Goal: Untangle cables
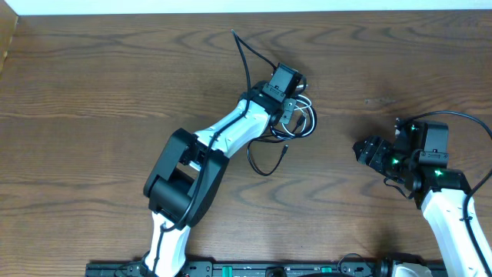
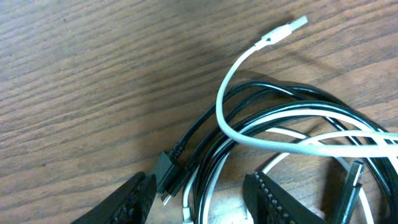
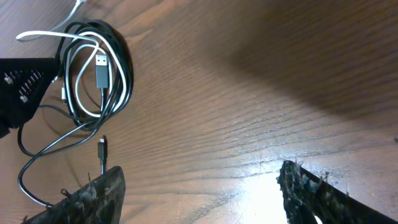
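My left gripper is spanning black and white strands of cable together, so it should take a black piece of cable alone [image 2: 198, 124] and pull while my right gripper holds the rest.
Two black cables [image 1: 265, 168] and a white cable [image 1: 307, 127] lie tangled in a loose coil on the wooden table. My left gripper [image 1: 290, 114] is down at the coil. In the left wrist view its jaws [image 2: 202, 208] are open and straddle several black [image 2: 280, 90] and white [image 2: 233, 130] strands, with a black plug [image 2: 166, 177] by the left finger. My right gripper [image 1: 367, 150] is open and empty, right of the coil. In the right wrist view its jaws [image 3: 199, 199] frame bare wood, with the black cables [image 3: 124, 68] and white cable [image 3: 81, 93] at upper left.
The left arm's own thicker black cable [image 1: 244, 58] arcs over the table behind the wrist. One black cable's tail ends in a small plug [image 3: 102, 149] close to my right gripper's left finger. The table's far edge [image 1: 246, 11] runs along the top.
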`<move>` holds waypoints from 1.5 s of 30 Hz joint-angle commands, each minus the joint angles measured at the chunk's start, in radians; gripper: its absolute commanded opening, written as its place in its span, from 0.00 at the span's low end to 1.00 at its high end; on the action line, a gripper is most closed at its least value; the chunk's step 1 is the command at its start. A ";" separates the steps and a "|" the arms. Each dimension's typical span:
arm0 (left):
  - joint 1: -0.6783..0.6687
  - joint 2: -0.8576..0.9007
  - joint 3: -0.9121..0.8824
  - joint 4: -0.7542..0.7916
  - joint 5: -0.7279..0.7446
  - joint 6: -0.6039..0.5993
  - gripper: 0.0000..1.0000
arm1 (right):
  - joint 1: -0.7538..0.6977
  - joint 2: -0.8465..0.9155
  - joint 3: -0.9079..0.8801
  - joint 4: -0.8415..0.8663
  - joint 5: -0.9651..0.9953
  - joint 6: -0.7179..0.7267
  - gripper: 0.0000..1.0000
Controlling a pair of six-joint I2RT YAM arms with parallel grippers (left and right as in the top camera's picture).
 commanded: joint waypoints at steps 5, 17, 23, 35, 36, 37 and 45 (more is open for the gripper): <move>-0.002 0.051 0.005 0.034 0.092 0.130 0.50 | -0.004 0.002 0.013 -0.006 0.005 -0.015 0.76; -0.003 0.104 0.003 0.064 0.101 0.214 0.37 | -0.004 0.002 0.013 -0.017 0.005 -0.015 0.76; -0.003 0.121 -0.019 0.005 0.101 0.204 0.30 | -0.004 0.002 0.013 -0.020 0.005 -0.015 0.77; -0.001 -0.183 0.016 -0.176 0.210 0.066 0.07 | -0.004 0.002 0.013 0.004 -0.041 -0.016 0.78; -0.002 -0.228 0.016 -0.187 0.252 0.064 0.07 | -0.004 0.002 0.013 0.021 -0.073 -0.017 0.78; -0.002 -0.287 0.016 -0.198 0.303 0.051 0.07 | -0.004 0.002 0.013 0.041 -0.108 -0.034 0.78; 0.001 -0.521 0.016 -0.247 0.440 -0.032 0.07 | -0.003 0.002 0.013 0.205 -0.354 -0.063 0.78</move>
